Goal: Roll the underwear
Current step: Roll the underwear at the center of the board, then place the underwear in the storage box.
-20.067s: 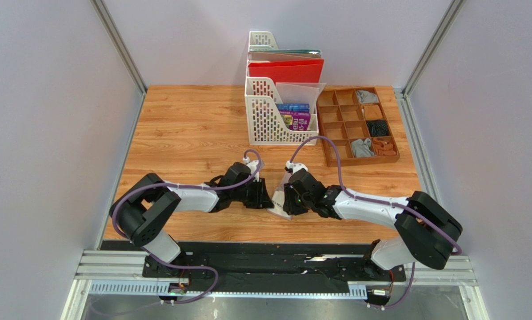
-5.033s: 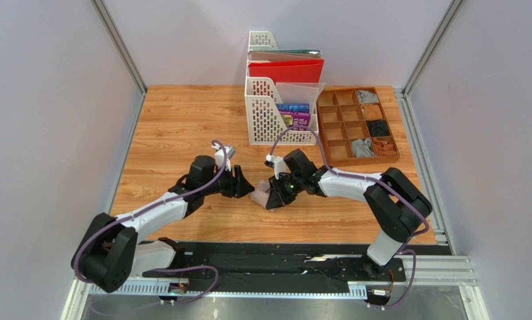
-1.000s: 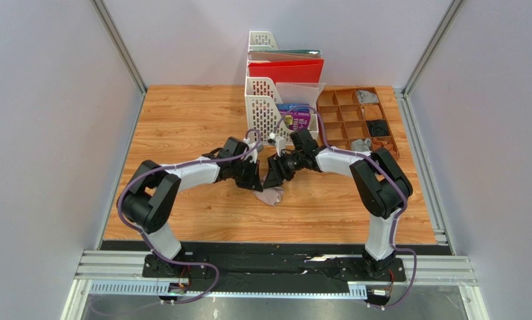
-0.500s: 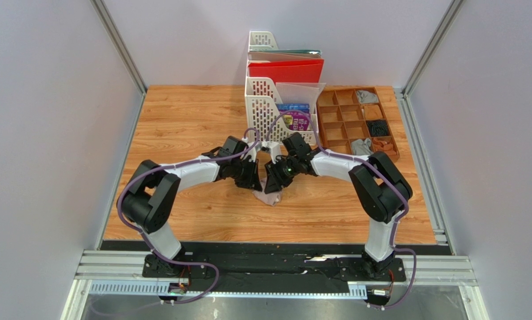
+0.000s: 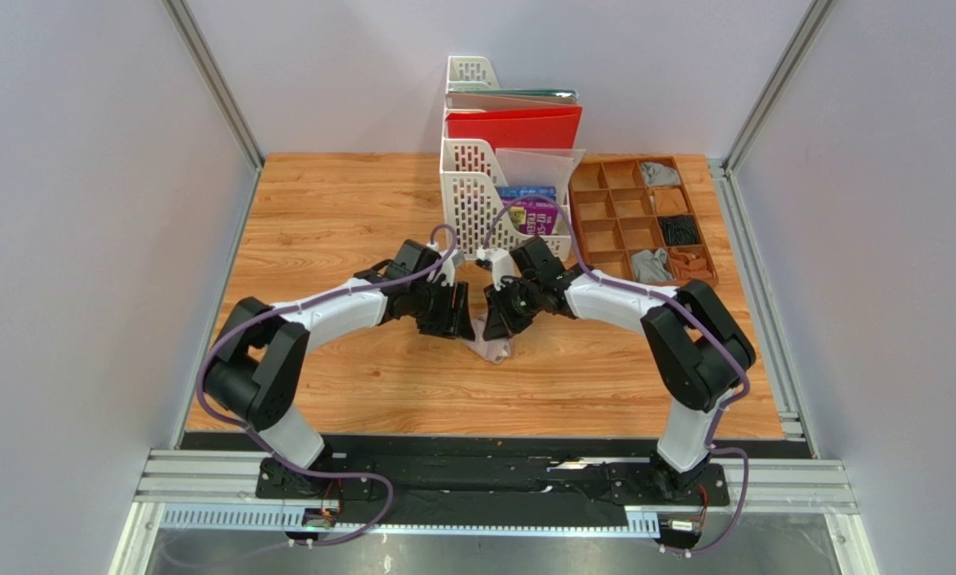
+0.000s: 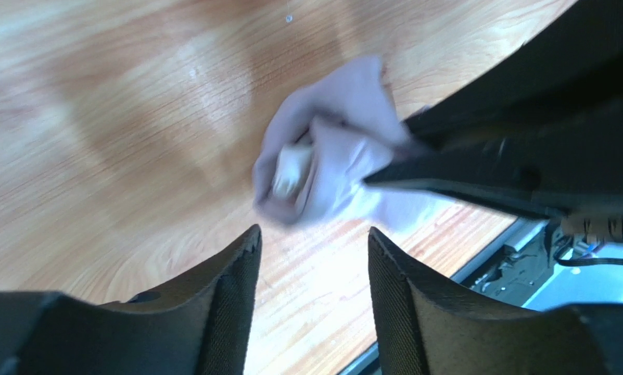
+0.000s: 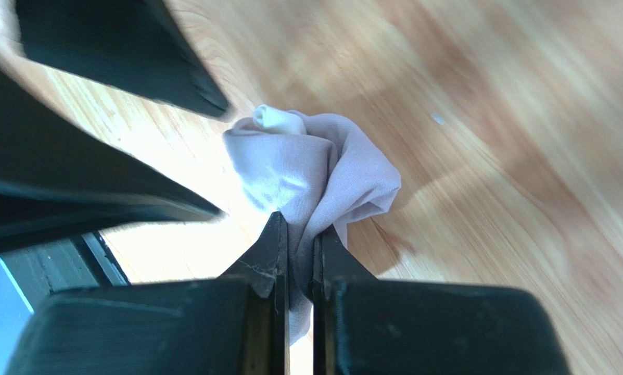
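Note:
The robot's right gripper should set the pale pinkish-beige underwear down in the wooden tray's empty front corner compartment (image 5: 611,267).
The pale pinkish-beige underwear (image 5: 491,345) is a bunched, partly rolled wad with a cream band end, at the middle of the wooden table. It shows in the left wrist view (image 6: 330,168) and the right wrist view (image 7: 314,164). My right gripper (image 5: 502,321) (image 7: 299,226) is shut on a fold of it. My left gripper (image 5: 459,321) (image 6: 313,234) is open and empty, just left of the wad and above the table. No grey garment lies on the table.
A white file rack (image 5: 494,216) with books and a red folder stands just behind the grippers. A wooden compartment tray (image 5: 590,283) at the back right holds grey, brown and black cloth rolls. Grey walls close in both sides.
My right gripper has come forward and shut on the wad. The wad has shifted slightly back. My left gripper has drawn back a little from it.

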### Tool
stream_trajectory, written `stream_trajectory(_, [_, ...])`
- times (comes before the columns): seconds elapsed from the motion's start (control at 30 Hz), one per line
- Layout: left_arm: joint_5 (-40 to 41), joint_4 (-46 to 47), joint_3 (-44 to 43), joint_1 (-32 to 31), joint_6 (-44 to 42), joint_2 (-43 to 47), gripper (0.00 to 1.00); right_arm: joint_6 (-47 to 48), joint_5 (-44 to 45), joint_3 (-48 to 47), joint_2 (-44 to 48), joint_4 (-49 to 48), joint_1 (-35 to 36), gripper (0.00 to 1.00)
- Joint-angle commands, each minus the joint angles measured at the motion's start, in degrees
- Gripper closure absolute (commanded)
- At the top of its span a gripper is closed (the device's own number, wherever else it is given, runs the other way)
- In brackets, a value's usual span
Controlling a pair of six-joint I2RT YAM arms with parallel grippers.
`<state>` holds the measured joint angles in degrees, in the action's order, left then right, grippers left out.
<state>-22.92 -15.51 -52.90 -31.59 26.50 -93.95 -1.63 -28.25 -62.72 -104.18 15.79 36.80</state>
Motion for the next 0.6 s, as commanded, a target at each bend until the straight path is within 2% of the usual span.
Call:
stream_trajectory(0.0, [1.64, -6.63, -2.82, 1.8, 1.09, 6.58, 0.37, -2.5, 3.99, 1.11, 6.96, 1.08, -2.34, 1.0])
stream_trajectory(0.13, [1.12, -11.02, -3.6, 3.64, -0.22, 11.06, 0.3, -2.94, 6.01, 0.67, 11.8, 4.59, -4.01, 1.0])
stream_trajectory(0.37, [1.73, -22.62, -12.82, 4.87, -5.05, 15.64, 0.29, -4.7, 8.82, -1.61, 18.92, 9.6, -9.19, 1.0])
stream_trajectory(0.47, [2.17, -24.56, -15.65, 5.84, -7.69, 16.96, 0.29, -4.96, 10.67, -2.23, 21.91, 10.75, -12.44, 1.0])
stream_trajectory(0.57, [2.53, -24.31, -15.65, 8.3, -10.67, 17.66, 0.29, -4.96, 11.9, -2.5, 24.11, 11.63, -18.92, 1.0])
